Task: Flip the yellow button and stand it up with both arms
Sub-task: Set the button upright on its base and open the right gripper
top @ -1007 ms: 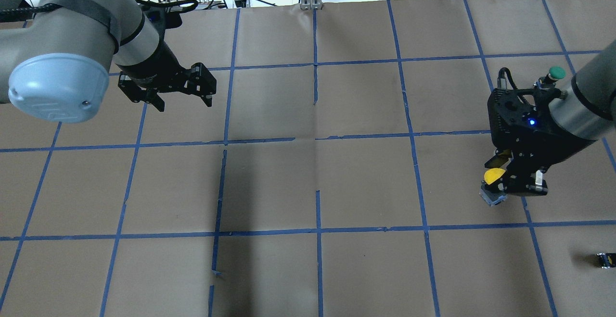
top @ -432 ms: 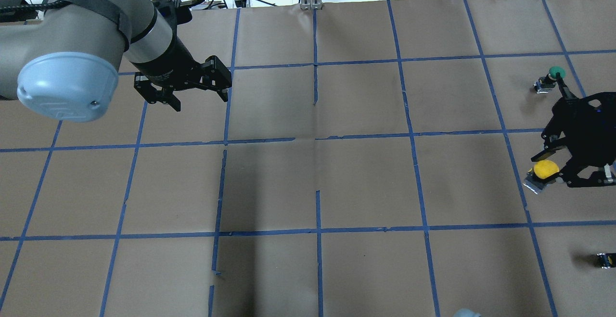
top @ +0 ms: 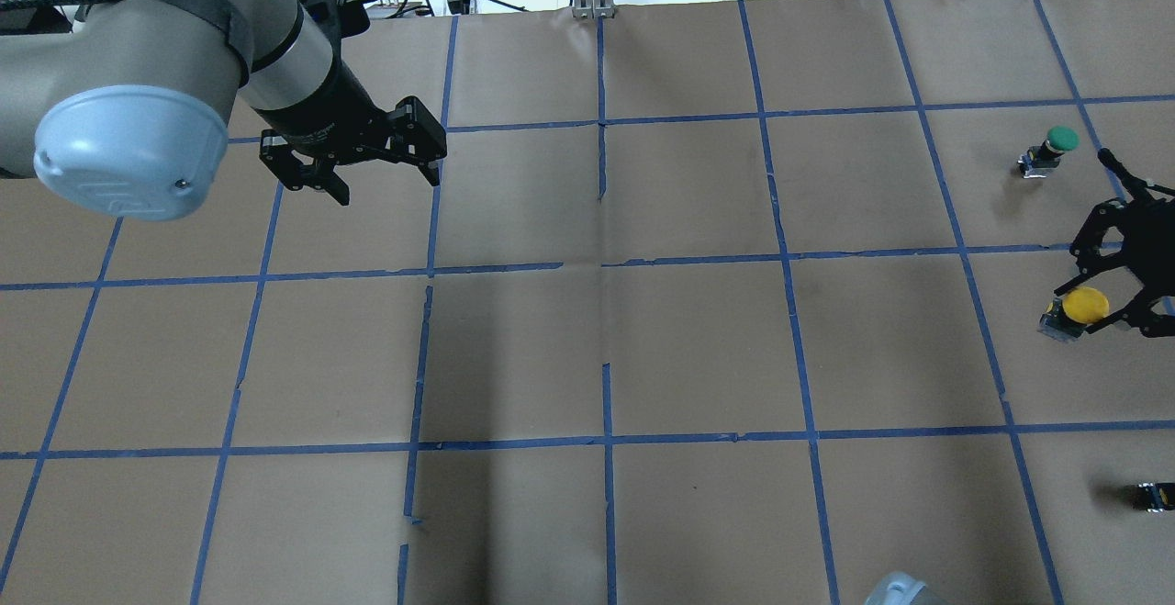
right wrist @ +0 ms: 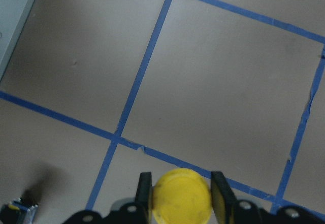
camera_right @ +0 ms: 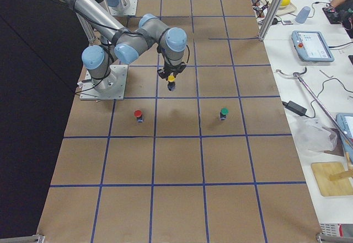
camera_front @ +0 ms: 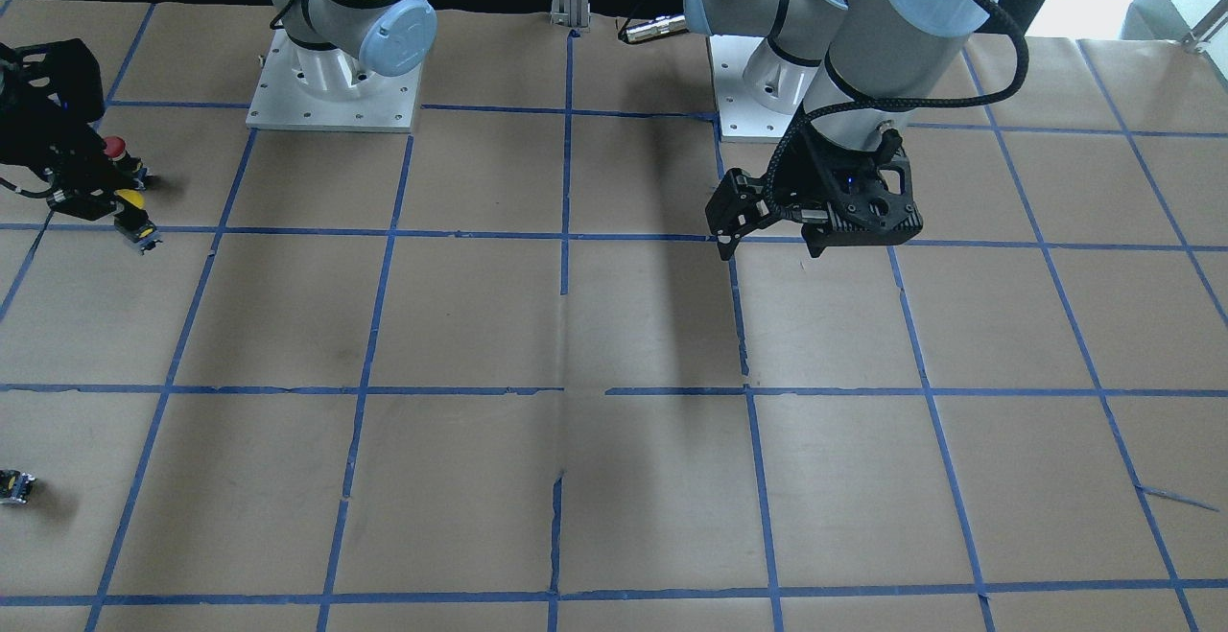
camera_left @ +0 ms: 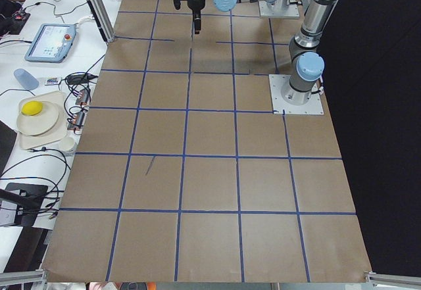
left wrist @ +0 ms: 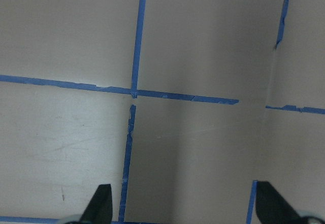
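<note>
Next, my right gripper releases the yellow button on the paper (camera_front: 98, 292) between the button with the red cap and the tiny dark block. The yellow button is now held above the table.
The yellow button (top: 1083, 305) is gripped at its round cap by my right gripper (top: 1102, 307) at the table's right edge, its grey body hanging down and left. It also shows at the left edge of the front view (camera_front: 130, 198) and between the fingers (right wrist: 144, 189) in the right wrist view (right wrist: 181, 193), with the table well below. In the exterior right view the near arm holds it (camera_right: 171, 79) above the paper. My left gripper (top: 386, 184) is open and empty over the far left of the table, jaws wide in the left wrist view (left wrist: 185, 206) and the front view (camera_front: 767, 248).
A green-capped button (top: 1056, 146) stands at the far right, and a red-capped one (camera_right: 138, 114) stands near the right arm's base (camera_front: 331, 85). A tiny dark block with a yellow spot (top: 1155, 495) lies near the front right. Brown paper with blue tape lines covers the table.
My right gripper has carried the yellow button to the right, toward the table's edge, and turned. My left gripper has moved a little to the right, still open.
</note>
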Controlling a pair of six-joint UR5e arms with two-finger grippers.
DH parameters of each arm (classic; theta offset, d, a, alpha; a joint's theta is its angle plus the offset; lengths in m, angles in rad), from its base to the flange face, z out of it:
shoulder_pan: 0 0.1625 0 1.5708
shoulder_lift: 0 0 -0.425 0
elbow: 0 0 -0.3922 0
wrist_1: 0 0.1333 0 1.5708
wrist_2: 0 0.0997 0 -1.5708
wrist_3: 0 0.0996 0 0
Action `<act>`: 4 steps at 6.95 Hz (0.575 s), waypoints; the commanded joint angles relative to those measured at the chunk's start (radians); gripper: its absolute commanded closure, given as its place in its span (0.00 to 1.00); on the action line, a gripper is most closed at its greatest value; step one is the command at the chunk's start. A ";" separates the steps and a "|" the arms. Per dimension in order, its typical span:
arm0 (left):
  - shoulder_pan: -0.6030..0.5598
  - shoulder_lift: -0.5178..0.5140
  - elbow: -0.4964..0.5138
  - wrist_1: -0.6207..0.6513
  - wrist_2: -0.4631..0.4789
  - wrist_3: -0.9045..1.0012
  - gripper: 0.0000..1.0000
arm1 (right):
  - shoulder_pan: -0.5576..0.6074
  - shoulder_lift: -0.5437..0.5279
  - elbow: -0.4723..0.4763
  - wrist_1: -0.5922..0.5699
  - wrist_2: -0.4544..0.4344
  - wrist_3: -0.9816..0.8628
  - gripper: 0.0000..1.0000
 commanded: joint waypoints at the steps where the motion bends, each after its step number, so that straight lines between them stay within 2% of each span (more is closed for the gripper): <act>1: -0.004 -0.008 0.031 -0.020 0.018 0.002 0.00 | -0.112 0.100 -0.032 -0.076 -0.013 -0.280 0.64; 2: -0.006 -0.009 0.032 -0.021 0.033 0.002 0.00 | -0.133 0.115 -0.041 -0.075 -0.011 -0.292 0.65; 4: -0.006 -0.009 0.031 -0.030 0.035 0.002 0.00 | -0.139 0.245 -0.087 -0.107 -0.013 -0.410 0.68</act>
